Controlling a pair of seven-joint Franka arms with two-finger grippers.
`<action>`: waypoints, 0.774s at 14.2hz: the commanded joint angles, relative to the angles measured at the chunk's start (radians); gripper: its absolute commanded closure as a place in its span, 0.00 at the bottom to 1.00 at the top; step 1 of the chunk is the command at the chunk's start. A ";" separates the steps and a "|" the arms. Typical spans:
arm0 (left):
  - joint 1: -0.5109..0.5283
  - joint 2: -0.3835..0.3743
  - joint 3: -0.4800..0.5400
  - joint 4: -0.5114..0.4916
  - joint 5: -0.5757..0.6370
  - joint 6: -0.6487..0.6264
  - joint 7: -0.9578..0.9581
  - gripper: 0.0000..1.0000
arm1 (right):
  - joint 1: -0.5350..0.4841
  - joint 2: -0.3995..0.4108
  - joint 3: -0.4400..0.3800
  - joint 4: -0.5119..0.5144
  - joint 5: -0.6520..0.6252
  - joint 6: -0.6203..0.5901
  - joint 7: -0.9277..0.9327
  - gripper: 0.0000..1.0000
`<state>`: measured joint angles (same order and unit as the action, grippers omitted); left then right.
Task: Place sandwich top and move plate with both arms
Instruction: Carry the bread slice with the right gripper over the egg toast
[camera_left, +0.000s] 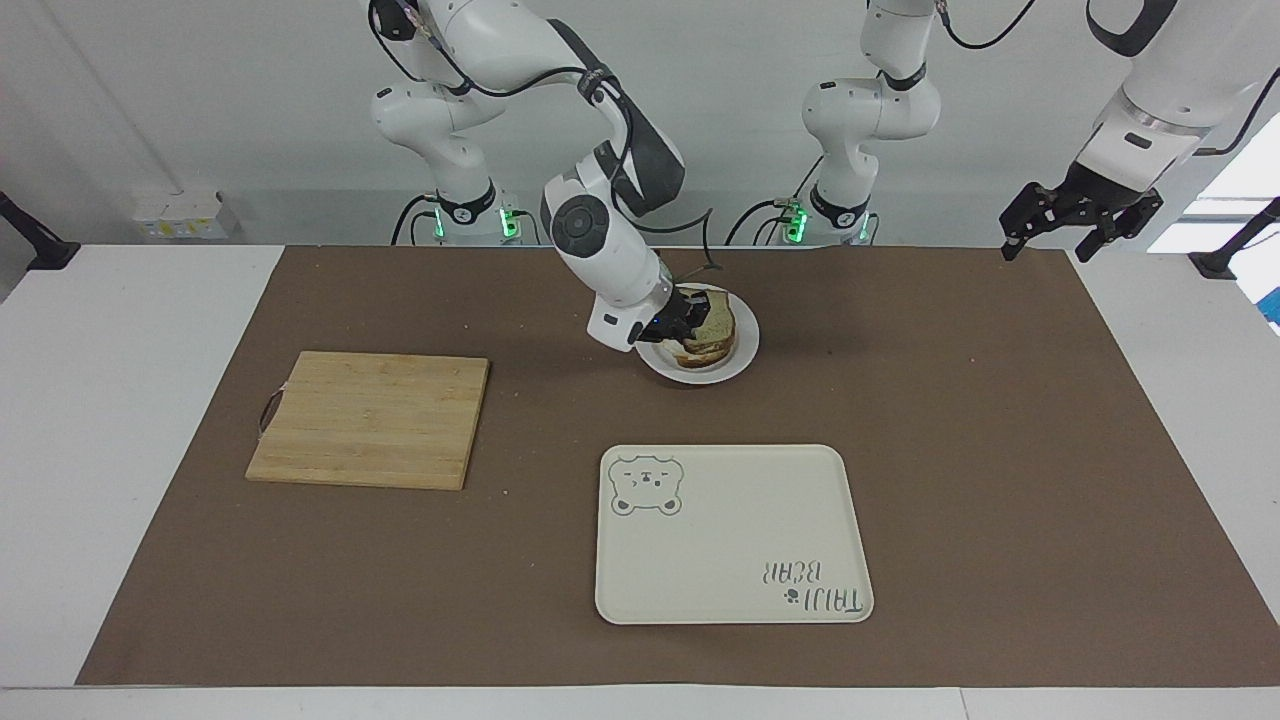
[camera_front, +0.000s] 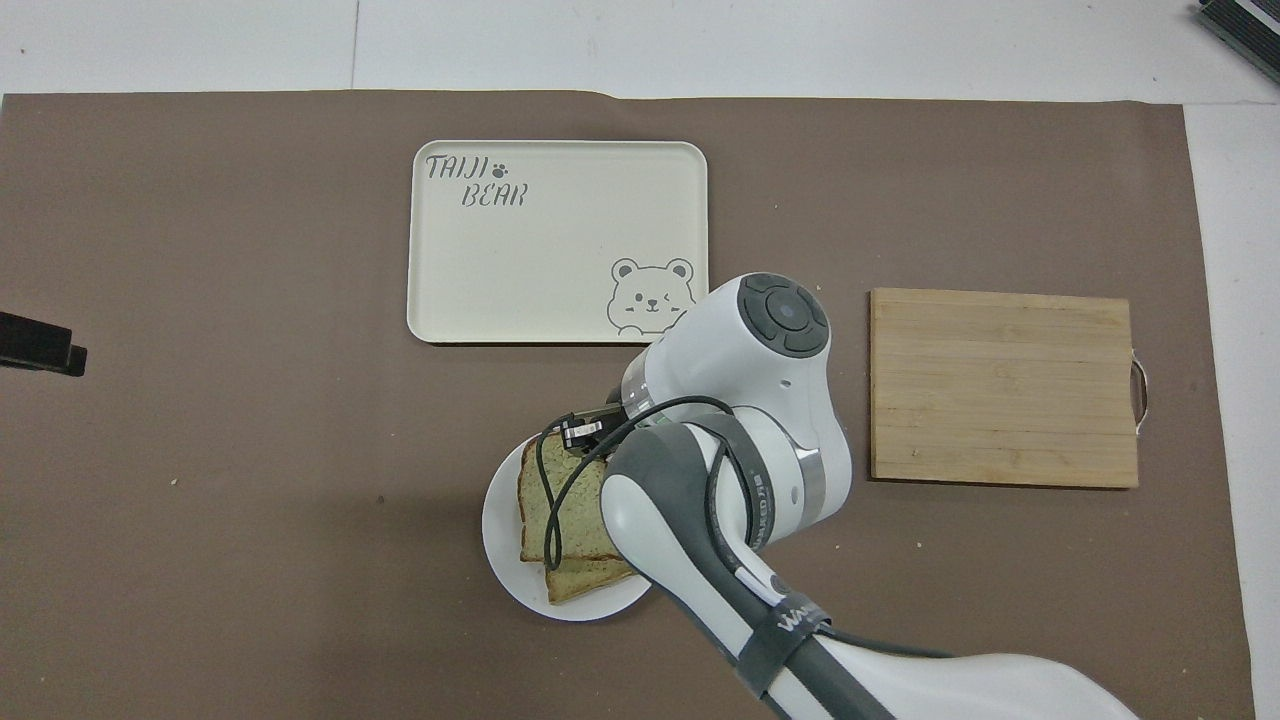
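Note:
Next, I let go of the sandwich top with my right gripper over the lower slice on the small white plate (camera_front: 571, 505).
The sandwich top (camera_left: 716, 319), a plain greenish-tan bread slice, lies over the lower slice (camera_left: 706, 354) on the small white plate (camera_left: 746, 346). The egg is hidden under it. My right gripper (camera_left: 689, 323) is shut on the sandwich top's edge at the plate's side toward the cream tray. In the overhead view the sandwich top (camera_front: 548, 505) covers most of the lower slice (camera_front: 590, 579) on the plate (camera_front: 497, 531), and the right gripper (camera_front: 580, 436) is partly under its own arm. My left gripper (camera_left: 1056, 238) waits open, raised at the left arm's end; its tip (camera_front: 38, 345) shows.
A cream tray with a bear drawing (camera_left: 730, 540) (camera_front: 540, 260) lies farther from the robots than the plate. A wooden cutting board (camera_left: 370, 420) (camera_front: 1000, 385) lies toward the right arm's end. A brown mat (camera_left: 1000, 450) covers the table.

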<state>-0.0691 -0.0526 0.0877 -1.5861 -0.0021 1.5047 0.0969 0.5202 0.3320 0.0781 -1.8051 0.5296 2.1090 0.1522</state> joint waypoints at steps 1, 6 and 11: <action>0.011 -0.016 -0.010 -0.006 0.008 -0.014 -0.009 0.00 | 0.023 0.021 -0.003 -0.009 0.012 0.042 0.009 1.00; 0.011 -0.016 -0.010 -0.006 0.008 -0.014 -0.009 0.00 | 0.023 0.009 -0.004 -0.066 0.015 0.048 0.013 1.00; 0.011 -0.016 -0.010 -0.006 0.008 -0.014 -0.009 0.00 | 0.012 0.010 -0.009 -0.088 0.007 0.082 0.013 0.66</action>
<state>-0.0691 -0.0527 0.0877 -1.5861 -0.0021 1.5047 0.0969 0.5398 0.3633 0.0707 -1.8667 0.5296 2.1754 0.1524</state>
